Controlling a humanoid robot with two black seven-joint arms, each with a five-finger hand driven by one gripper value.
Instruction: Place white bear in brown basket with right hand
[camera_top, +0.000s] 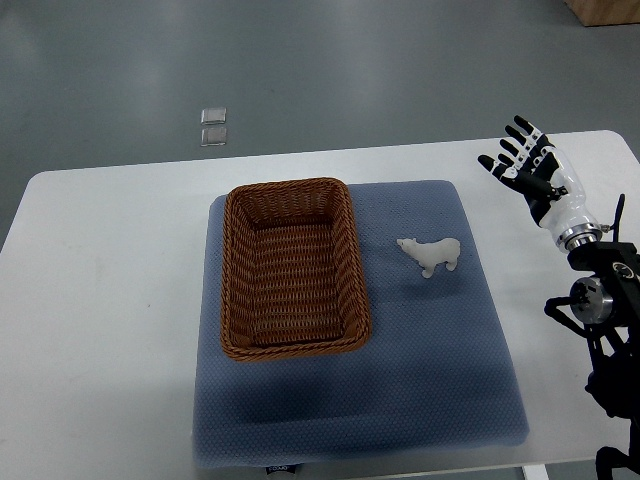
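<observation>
Next, I move my right gripper to the white bear's rear half (448, 252), the end farther from the brown basket, and close it there.
A small white bear (432, 254) stands on the blue mat (420, 370), just right of the brown wicker basket (237, 300). The basket is rectangular and holds nothing. My right hand (522, 162) hovers over the table's far right part, up and to the right of the bear, well apart from it. Its fingers are spread and it holds nothing. The right arm comes in from the lower right edge. No left arm shows.
The mat lies on a white table (100, 300) with rounded corners. Beyond the table's far edge is grey floor with two small square plates (213, 128). A wooden box corner (605, 10) shows at the top right.
</observation>
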